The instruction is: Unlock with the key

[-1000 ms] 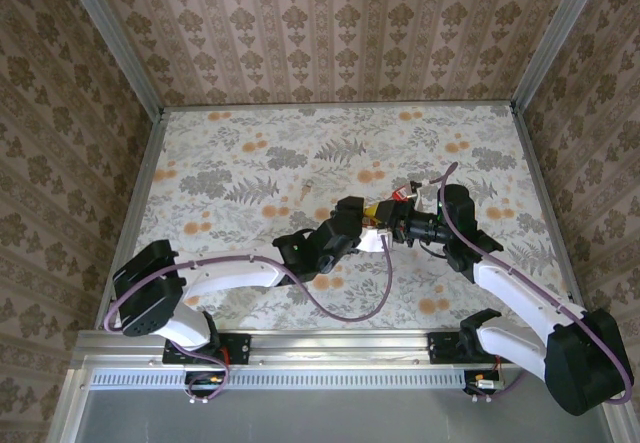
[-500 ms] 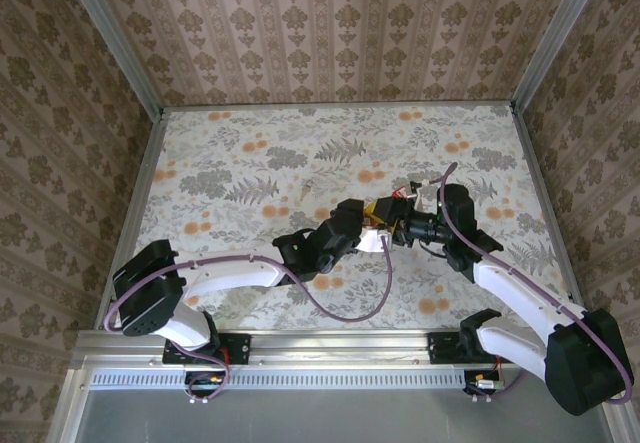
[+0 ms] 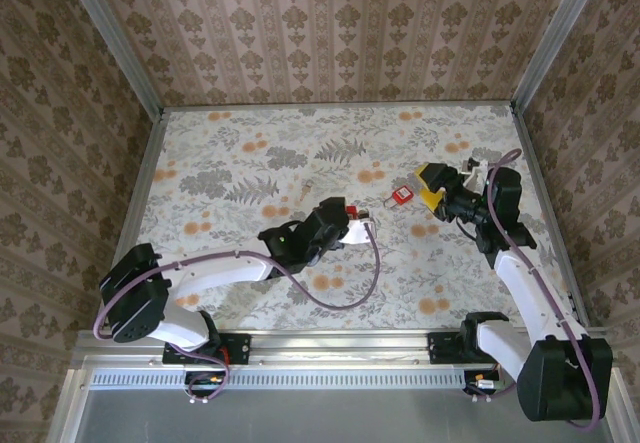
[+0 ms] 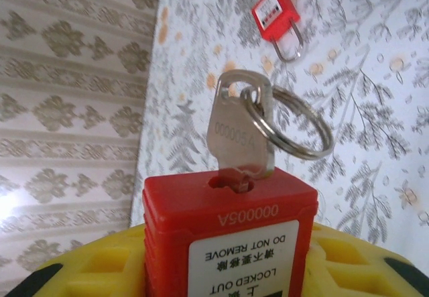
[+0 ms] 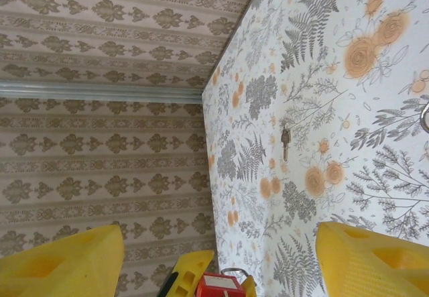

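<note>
Next, I set the padlock on the floral table (image 3: 340,247) just beyond the front orange flowers, using my left gripper. The padlock is now held near the table's middle.
A red padlock (image 4: 228,233) with a white "LOCKED OUT" label sits clamped between the yellow fingers of my left gripper (image 4: 228,263), which is shut on it. A silver key (image 4: 238,136) with a split ring (image 4: 295,126) stands in its keyhole. From above, the left gripper (image 3: 346,219) holds this padlock (image 3: 351,211) near the table's middle. My right gripper (image 3: 432,185) is off to the right, apart from the lock. Its yellow fingers (image 5: 372,257) stand wide open with nothing between them.
A second red padlock (image 3: 402,196) lies on the floral table (image 3: 250,133) between the two grippers, also seen as a padlock (image 4: 276,14) from the left wrist. A loose key (image 5: 285,139) lies further left (image 3: 309,186). Patterned walls enclose the table.
The right gripper has let go of the key, opened and pulled back to the right. The left gripper has drawn slightly left with the padlock, key still in it.
</note>
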Robot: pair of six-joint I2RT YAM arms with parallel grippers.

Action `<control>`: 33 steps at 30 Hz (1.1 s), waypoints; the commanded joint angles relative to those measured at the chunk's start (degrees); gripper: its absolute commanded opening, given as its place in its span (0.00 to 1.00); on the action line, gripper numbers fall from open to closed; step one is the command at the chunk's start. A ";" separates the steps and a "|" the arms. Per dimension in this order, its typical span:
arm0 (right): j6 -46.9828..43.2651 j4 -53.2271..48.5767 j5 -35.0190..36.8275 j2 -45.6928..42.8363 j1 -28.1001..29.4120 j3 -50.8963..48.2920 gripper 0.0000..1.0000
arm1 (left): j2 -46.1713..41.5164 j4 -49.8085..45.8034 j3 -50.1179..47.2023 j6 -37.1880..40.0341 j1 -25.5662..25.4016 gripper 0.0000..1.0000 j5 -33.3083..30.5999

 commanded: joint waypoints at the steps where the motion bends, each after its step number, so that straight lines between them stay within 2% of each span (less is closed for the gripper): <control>1: -1.82 -0.83 -0.20 -0.62 -0.15 -1.74 0.76 | 0.23 -7.04 0.36 -4.53 1.09 0.29 2.78; 6: -2.87 0.28 -0.44 -0.16 -0.16 -3.47 0.76 | 1.66 -13.09 0.72 -8.80 4.55 0.29 8.82; 11: -8.32 -4.06 1.85 0.53 -0.16 -2.34 0.76 | 5.84 -16.69 1.94 -11.97 5.36 0.29 14.86; 18: -10.92 -4.43 4.00 1.34 -0.11 -2.64 0.76 | 13.39 -18.09 5.00 -11.11 7.23 0.30 20.74; 27: -13.51 -5.89 6.20 0.64 -0.11 -3.65 0.76 | 20.81 -16.65 8.50 -9.15 9.80 0.30 23.75; 33: -16.06 -6.68 7.84 2.36 -0.11 -3.48 0.76 | 23.91 -17.31 10.16 -8.62 10.33 0.37 24.30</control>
